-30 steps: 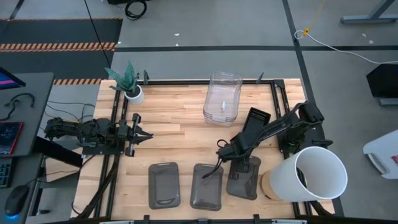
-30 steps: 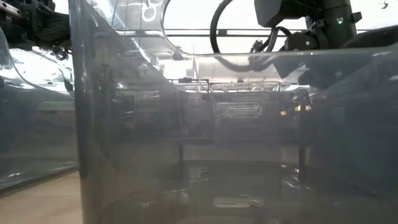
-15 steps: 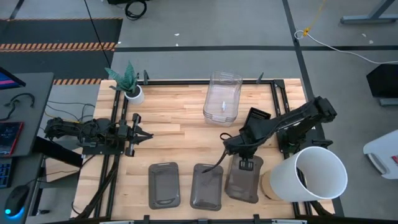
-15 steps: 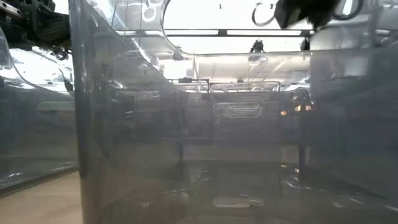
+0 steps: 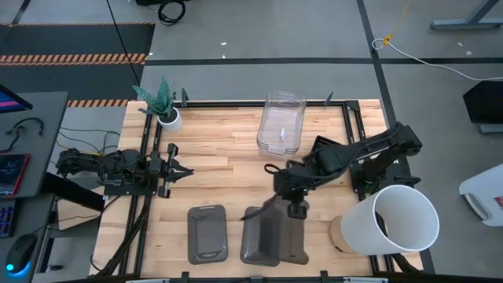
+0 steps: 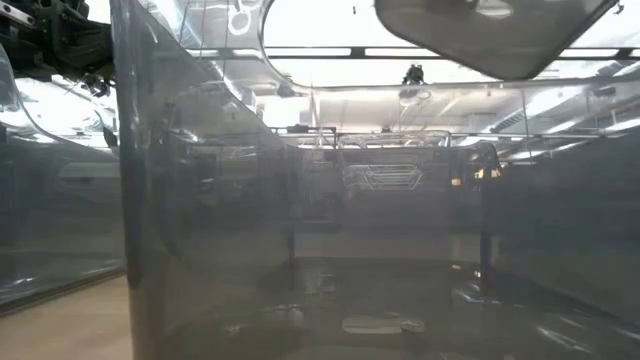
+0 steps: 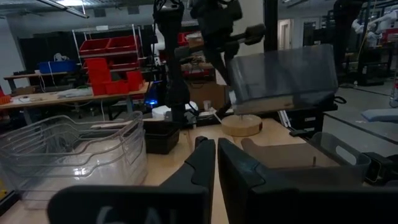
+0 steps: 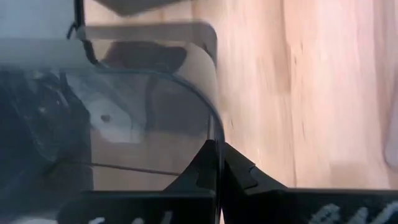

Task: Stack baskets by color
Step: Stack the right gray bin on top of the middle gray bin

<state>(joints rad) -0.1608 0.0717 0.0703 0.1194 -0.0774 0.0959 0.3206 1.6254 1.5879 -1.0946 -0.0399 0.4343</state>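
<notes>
Next, my right gripper sets the lifted dark grey basket down inside the dark grey basket [image 5: 267, 229] that lies beneath it on the table.
My right gripper [image 5: 295, 206] is shut on a dark grey basket [image 5: 289, 236] and holds it in the air over the right part of a second dark grey basket [image 5: 253, 236] near the table's front edge. The lifted basket also shows in the left wrist view [image 7: 283, 78] and at the top of the low view [image 6: 490, 35]. A third dark grey basket [image 5: 208, 233] lies flat on the table to the left. Nested clear baskets [image 5: 281, 122] stand at the far middle. My left gripper [image 5: 177, 169] waits shut at the table's left side. My right gripper pinches the far short end wall of the dark grey basket [image 8: 213, 134] between its two fingers, one finger inside and one outside. The fingers slant down from the table's far right. The basket hangs tilted below them, clear of the table.
A big white bucket [image 5: 397, 220] stands at the front right on a round wooden disc [image 5: 336, 232]. A white plant pot [image 5: 167, 116] stands at the far left corner. Bare wood lies between the clear baskets and the grey ones.
My right gripper has risen and gone toward the table's left, taking the rightmost dark grey basket with it. That basket has come off the table, tipped, and now hangs partly over the middle grey basket.
</notes>
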